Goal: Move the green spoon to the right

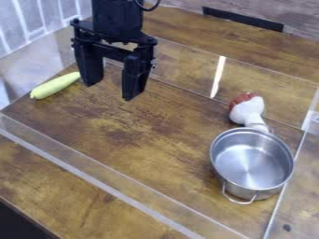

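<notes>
My gripper needs to close on the green spoon's handle (69,81) close to the metal head and leave the free end of the handle sticking out.
The green spoon (55,87), its metal head hidden behind my gripper, has a thick yellow-green handle lying on the wooden table at the far left, tilted with its right end higher. My black gripper (110,86) hangs just to its right, fingers pointing down and spread wide, open with nothing between them. The left finger (90,75) stands close beside the handle's right end; whether it touches I cannot tell.
A steel pot (252,161) with a handle sits at the front right. A red-and-white object (248,109) lies behind it. A clear acrylic wall (112,187) borders the table's front and left edges.
</notes>
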{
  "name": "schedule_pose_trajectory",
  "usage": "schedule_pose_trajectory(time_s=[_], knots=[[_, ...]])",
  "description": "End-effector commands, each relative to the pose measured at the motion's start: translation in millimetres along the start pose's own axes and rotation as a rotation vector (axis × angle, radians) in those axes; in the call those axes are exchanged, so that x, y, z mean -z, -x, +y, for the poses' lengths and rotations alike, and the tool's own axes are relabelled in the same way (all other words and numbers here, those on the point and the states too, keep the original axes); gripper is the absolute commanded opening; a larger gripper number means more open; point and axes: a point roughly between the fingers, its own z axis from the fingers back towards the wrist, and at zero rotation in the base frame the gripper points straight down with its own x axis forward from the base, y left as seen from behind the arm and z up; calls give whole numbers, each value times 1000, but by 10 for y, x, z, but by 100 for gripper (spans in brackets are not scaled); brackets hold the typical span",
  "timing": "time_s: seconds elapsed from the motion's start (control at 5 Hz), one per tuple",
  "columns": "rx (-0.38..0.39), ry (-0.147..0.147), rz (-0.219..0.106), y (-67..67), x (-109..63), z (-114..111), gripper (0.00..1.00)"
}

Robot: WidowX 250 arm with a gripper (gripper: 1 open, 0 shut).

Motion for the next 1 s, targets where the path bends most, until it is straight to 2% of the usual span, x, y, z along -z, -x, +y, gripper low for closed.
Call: schedule_pose_trajectory(time_s=[0.0,0.4,0.6,0.8], knots=[[-45,-1,15,19,205,77,100],[50,-56,-84,-115,250,1008,100],[133,-92,-150,-169,131,1187,100],[262,-115,-199,-257,58,1158,100]])
